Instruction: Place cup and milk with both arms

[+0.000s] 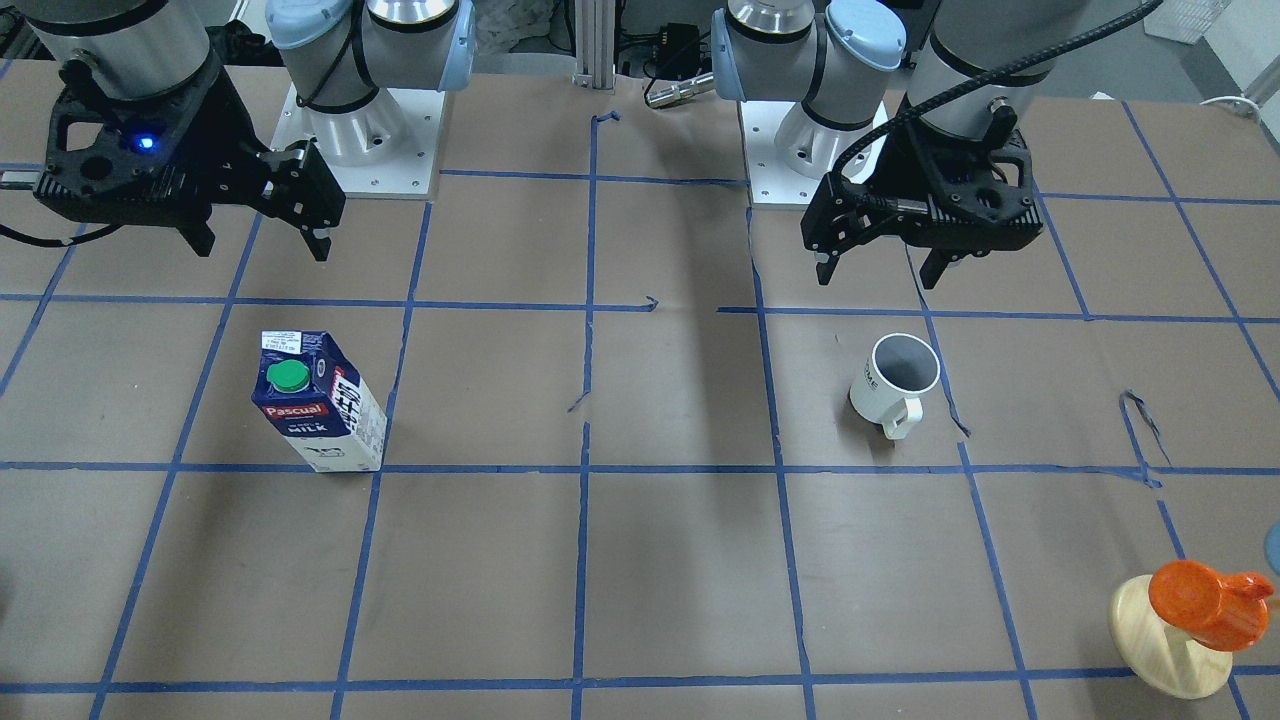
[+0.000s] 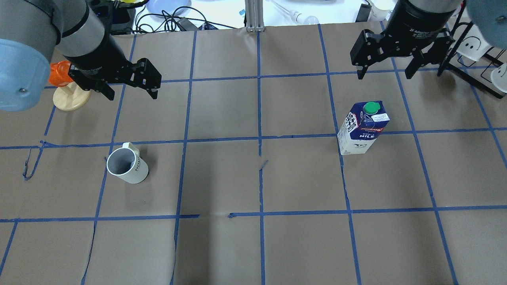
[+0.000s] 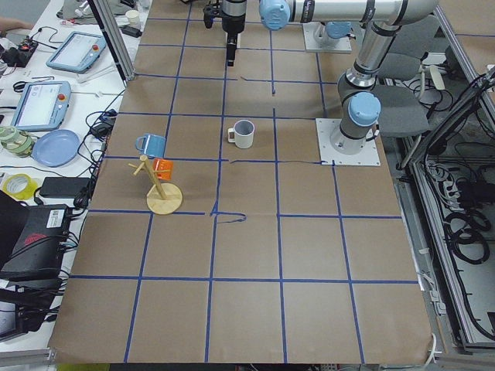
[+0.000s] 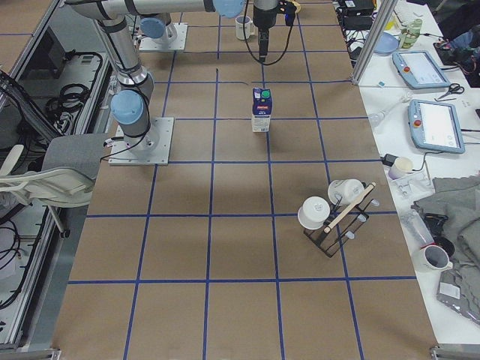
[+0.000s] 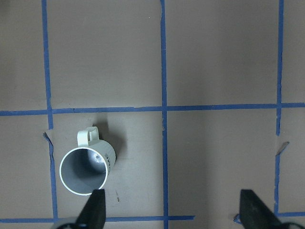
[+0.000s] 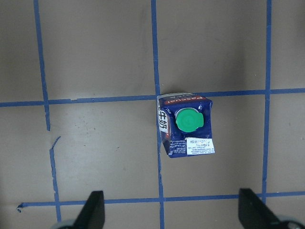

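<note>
The upper sides of the milk carton [image 1: 337, 370] [image 6: 166, 129], just below its top with the green cap, will be gripped by my right gripper.
The cup [image 1: 893, 385] is a white mug with a grey inside and stands upright on the brown paper; it also shows in the overhead view [image 2: 126, 164] and the left wrist view [image 5: 86, 169]. My left gripper [image 1: 876, 278] is open and empty, raised above the table, with the cup just off to one side of it [image 5: 174, 212]. The milk [image 1: 320, 405] is a dark blue and white carton with a green cap, upright [image 2: 362, 128]. My right gripper [image 1: 263, 248] is open and empty, raised beside it, with the carton visible below in the right wrist view [image 6: 186, 126].
A wooden mug tree [image 1: 1170, 640] with an orange mug [image 2: 55, 73] stands near the table edge beyond the cup. A black rack with white cups [image 2: 471, 43] stands past the right gripper. Blue tape lines [image 2: 259, 138] grid the table.
</note>
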